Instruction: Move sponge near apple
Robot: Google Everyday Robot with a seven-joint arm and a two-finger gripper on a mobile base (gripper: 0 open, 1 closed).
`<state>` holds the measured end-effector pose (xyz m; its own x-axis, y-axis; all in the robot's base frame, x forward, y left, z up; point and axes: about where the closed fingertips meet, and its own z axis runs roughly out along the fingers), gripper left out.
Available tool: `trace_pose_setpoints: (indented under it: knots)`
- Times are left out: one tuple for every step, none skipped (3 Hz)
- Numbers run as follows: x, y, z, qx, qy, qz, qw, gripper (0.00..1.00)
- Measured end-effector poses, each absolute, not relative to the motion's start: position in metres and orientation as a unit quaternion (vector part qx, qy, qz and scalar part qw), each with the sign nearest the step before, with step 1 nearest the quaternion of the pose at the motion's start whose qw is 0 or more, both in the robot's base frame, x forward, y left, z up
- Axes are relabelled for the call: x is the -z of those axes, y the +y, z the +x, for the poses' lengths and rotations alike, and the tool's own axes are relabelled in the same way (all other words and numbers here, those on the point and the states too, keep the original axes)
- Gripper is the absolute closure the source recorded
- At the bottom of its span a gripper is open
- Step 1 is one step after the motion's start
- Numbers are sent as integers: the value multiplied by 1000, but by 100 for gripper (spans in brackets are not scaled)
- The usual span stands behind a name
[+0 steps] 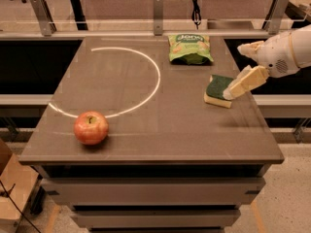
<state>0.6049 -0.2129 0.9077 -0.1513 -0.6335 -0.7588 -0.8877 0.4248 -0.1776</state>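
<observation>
My gripper will grab the sponge next by its edge (229, 88) farthest from the apple.
The sponge (218, 90), dark green top over pale yellow foam, lies flat on the right side of the table (146, 130). The red apple (91, 127) stands near the front left corner, far from the sponge. My gripper (233, 72) reaches in from the right edge, just to the right of the sponge. Its fingers are spread apart. The lower finger (244, 82) slants down with its tip at the sponge's right edge. The upper finger (250, 47) is farther back and holds nothing.
A light-green snack bag (189, 48) lies at the back of the table, behind the sponge. A white arc (154, 89) is marked on the tabletop's left half. Metal rails and posts (157, 6) run behind the table. A cardboard box (12, 188) stands on the floor at left.
</observation>
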Motion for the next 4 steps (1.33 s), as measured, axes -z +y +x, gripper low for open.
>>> trace_pose_setpoints:
  knots:
    - [-889, -214, 625, -170, 743, -502, 409, 0]
    - [-866, -212, 633, -181, 750, -498, 396, 0]
    - [-844, -207, 634, -191, 759, -495, 377, 0]
    - [-828, -204, 634, -198, 765, -496, 360, 8]
